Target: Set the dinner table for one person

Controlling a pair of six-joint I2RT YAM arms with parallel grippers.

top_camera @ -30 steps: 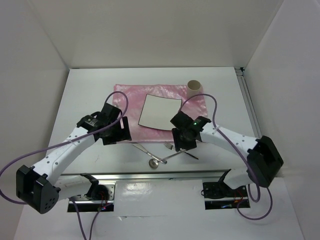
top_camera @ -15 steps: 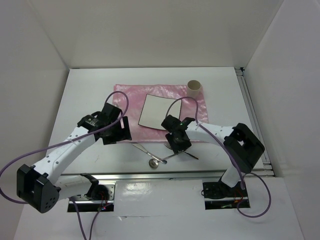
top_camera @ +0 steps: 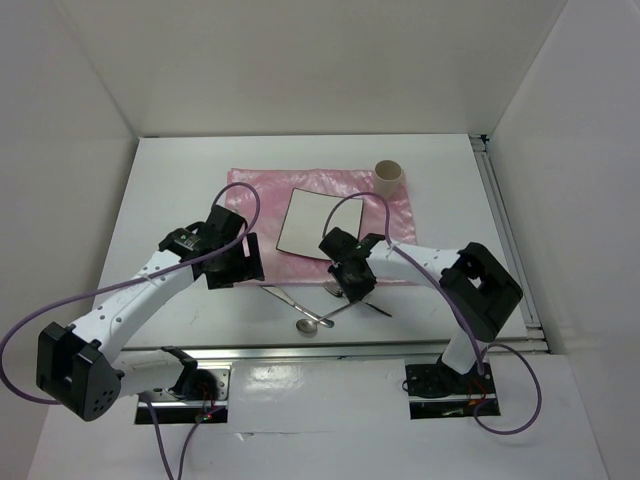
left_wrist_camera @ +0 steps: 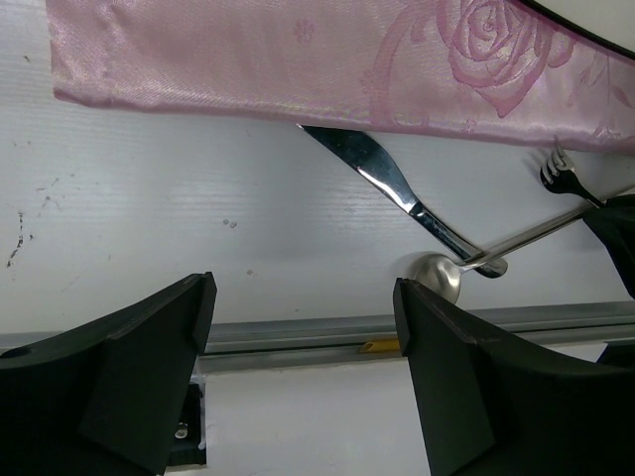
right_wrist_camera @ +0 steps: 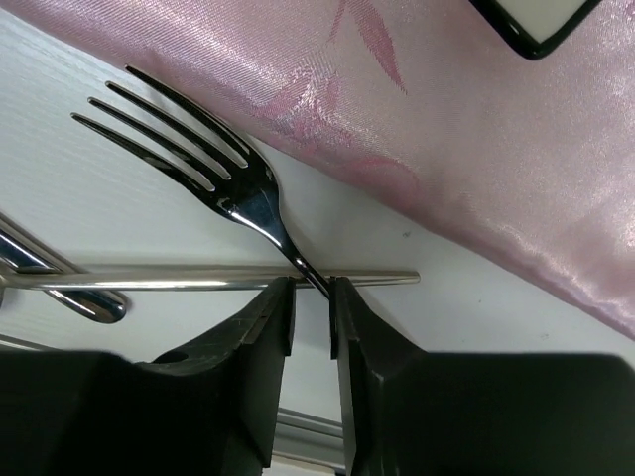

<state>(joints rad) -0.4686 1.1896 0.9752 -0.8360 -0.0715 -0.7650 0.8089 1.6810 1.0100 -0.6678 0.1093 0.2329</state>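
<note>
Next, I open my right gripper's fingers, as the fork lies slanted across them, and grip its handle (right_wrist_camera: 304, 266) in line with them before I lift it to the cloth.
The white dinner table (top_camera: 170, 190) carries a pink cloth (top_camera: 400, 215) with a small white square plate (top_camera: 318, 222) on it. A fork (right_wrist_camera: 213, 164), a knife (left_wrist_camera: 392, 183) and a spoon (left_wrist_camera: 439, 275) lie crossed on the bare table in front of the cloth. My right gripper (top_camera: 354, 286) is low over the cutlery. In the right wrist view it (right_wrist_camera: 312, 297) is nearly closed round the fork's handle, just past the spoon's handle (right_wrist_camera: 179, 281). My left gripper (top_camera: 238, 262) is open and empty at the cloth's front left corner, jaws wide apart (left_wrist_camera: 303, 293).
A beige cup (top_camera: 388, 176) stands at the cloth's far right corner. Aluminium rails run along the table's front edge (top_camera: 330, 350) and right edge (top_camera: 500, 215). White walls stand on three sides.
My right arm has folded in and its gripper has slid left onto the fork's handle. The cutlery shifted slightly. The left arm has barely moved.
</note>
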